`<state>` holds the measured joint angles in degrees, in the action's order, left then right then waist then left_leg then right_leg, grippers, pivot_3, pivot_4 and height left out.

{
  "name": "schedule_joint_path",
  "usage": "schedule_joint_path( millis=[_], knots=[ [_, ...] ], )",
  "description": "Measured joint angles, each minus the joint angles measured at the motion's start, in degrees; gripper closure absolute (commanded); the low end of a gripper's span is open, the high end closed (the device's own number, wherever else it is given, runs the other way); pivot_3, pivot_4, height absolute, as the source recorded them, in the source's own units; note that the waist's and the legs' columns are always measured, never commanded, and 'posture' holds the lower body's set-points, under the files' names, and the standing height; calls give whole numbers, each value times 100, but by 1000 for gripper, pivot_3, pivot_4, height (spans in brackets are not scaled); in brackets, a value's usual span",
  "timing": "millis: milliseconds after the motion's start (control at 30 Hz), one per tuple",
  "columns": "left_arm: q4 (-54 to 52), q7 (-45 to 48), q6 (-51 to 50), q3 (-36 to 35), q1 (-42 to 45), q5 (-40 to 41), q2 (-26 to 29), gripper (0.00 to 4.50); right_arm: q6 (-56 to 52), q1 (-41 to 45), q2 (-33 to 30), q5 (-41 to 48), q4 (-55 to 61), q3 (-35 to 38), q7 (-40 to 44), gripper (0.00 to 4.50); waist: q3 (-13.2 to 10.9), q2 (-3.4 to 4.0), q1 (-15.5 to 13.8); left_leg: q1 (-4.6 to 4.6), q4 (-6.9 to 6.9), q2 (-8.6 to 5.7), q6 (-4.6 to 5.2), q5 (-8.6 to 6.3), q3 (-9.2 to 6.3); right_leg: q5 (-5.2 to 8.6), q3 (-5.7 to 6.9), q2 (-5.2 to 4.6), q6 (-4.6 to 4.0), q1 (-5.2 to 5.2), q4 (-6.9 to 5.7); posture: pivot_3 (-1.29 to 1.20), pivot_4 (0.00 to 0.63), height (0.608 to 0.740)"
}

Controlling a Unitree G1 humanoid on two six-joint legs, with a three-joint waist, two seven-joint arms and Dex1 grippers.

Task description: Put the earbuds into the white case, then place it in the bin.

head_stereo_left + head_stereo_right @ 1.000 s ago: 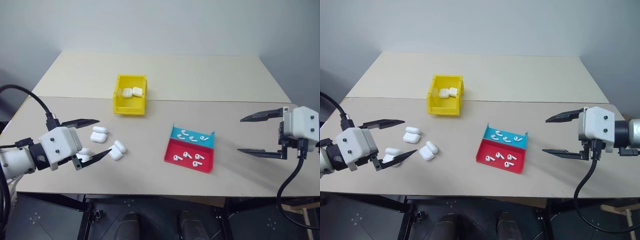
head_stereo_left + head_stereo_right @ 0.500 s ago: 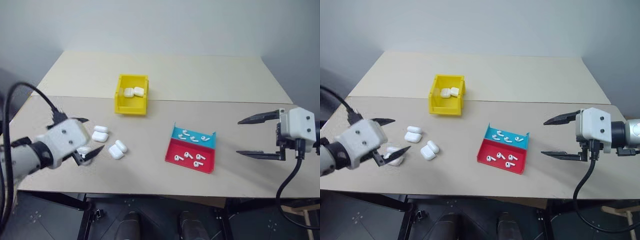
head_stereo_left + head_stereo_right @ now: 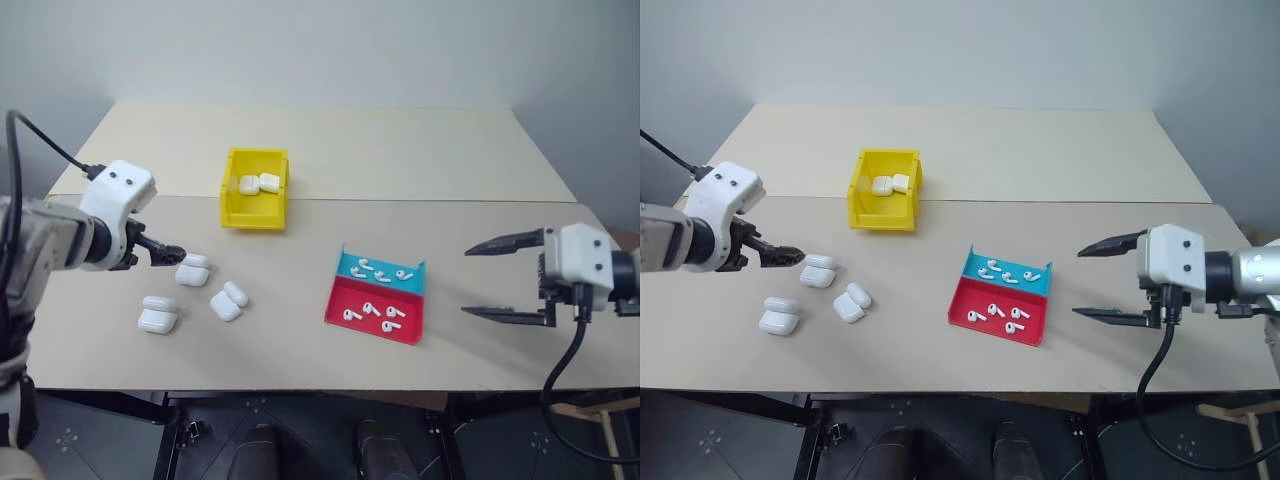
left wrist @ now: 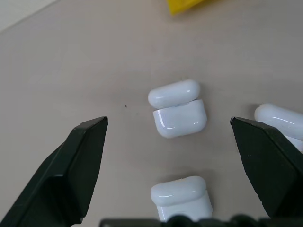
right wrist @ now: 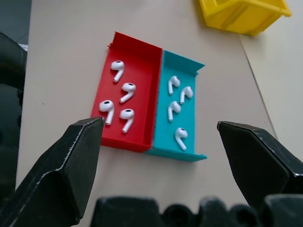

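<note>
The robot's left gripper should next close on the lower body [image 3: 191, 276] [image 4: 180, 119] of the rearmost open white case on the table, below its flipped-back lid.
Three white cases lie open on the table's left side: one [image 3: 193, 269], one [image 3: 159, 313] and one [image 3: 230, 300]. My left gripper [image 4: 168, 122] is open and points down at the first one [image 4: 180, 117], whose lid is flipped back. Its dark finger [image 3: 165, 252] ends just left of that case without touching it. Several earbuds [image 5: 122, 99] lie in a red-and-blue tray [image 3: 345, 298]. The yellow bin [image 3: 255, 216] stands behind the cases with two closed cases [image 3: 259, 184] inside. My right gripper [image 3: 467, 282] hovers open and empty, right of the tray.
The cases lie close together, and one [image 4: 182, 196] sits just past my left gripper's fingertips. Bare tabletop lies between the tray and my right gripper. A seam crosses the table beneath the bin.
My left arm swung slightly down and away from the front edge, rolling its gripper from sideways over the nearest case to pointing down at the case farther back. The right gripper moved slightly down and to the left.
</note>
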<state>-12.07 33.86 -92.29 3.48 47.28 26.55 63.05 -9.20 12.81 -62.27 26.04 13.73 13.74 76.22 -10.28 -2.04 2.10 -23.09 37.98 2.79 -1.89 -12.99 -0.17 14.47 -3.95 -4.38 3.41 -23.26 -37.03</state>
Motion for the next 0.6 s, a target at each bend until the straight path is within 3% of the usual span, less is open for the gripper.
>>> schedule_joint_path(
  millis=[367, 600],
  knots=[
    [1823, 231, 0, 1399, 926, 358, -232, 0, -40, -222, 52, -3, 171, -130, -146, 50, -1, -1, -25, -8, 0, -1, 0, 0, -1, 1, 1, 0, 1, -3, 2, 0, 150, 740],
    [2661, 183, 17, 1790, 1328, 171, -842, 0, -100, -324, 52, -3, 234, -82, -202, 50, -1, -1, -75, -6, 3, -2, 0, 0, -1, 1, 1, 1, 1, -3, -1, 0, 150, 740]
  ],
)
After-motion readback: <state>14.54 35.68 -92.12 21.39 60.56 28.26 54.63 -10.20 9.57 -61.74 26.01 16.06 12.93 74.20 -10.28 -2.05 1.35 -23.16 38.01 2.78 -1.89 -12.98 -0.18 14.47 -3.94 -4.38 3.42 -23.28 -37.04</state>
